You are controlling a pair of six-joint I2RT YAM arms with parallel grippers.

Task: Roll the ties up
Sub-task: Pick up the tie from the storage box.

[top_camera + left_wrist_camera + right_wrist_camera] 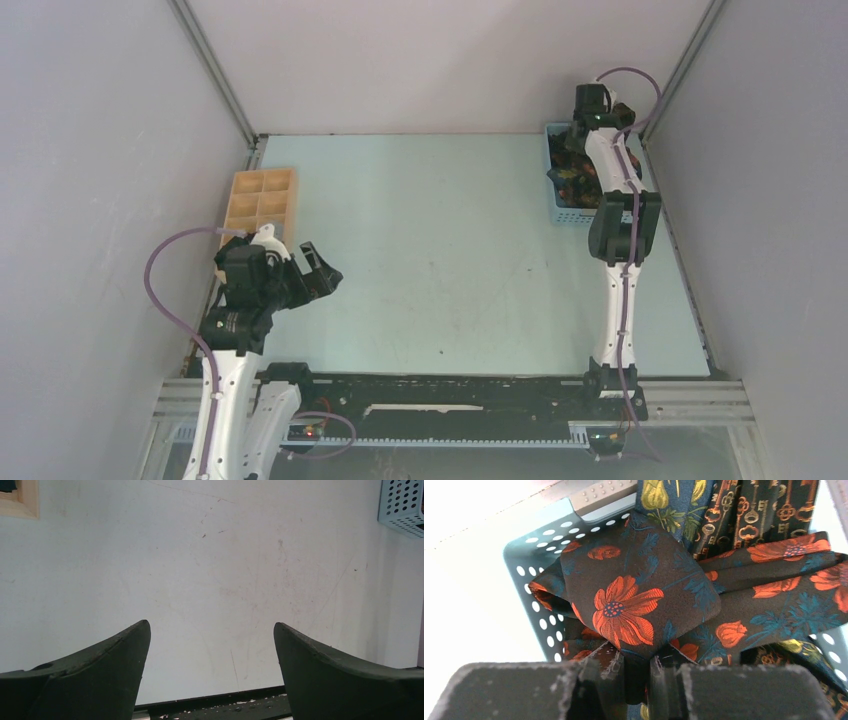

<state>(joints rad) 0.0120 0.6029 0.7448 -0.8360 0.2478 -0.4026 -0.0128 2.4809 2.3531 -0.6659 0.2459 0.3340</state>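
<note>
My right gripper is to let go of the black tie on the bare middle of the table [435, 284], a little toward the table's near edge. The black tie still lies on the blue basket.
In the right wrist view a black tie with red-orange flowers [634, 600] lies bunched on top of the blue mesh basket [536, 580]. My right gripper [638, 677] is shut on a fold of this tie, with the fabric pinched between the fingers. A dark blue tie with yellow flowers [664, 500] and a dark tie with a key print [749, 510] lie behind it. From above, the right gripper [590, 125] is over the basket [565, 215] at the far right. My left gripper [318, 268] is open and empty, held above the table [210, 570] at the near left.
A pale wooden compartment tray [258, 200] stands at the left edge of the table, its corner in the left wrist view [20, 502]. The basket's corner shows at the left wrist view's upper right [405, 505]. Grey walls close in both sides.
</note>
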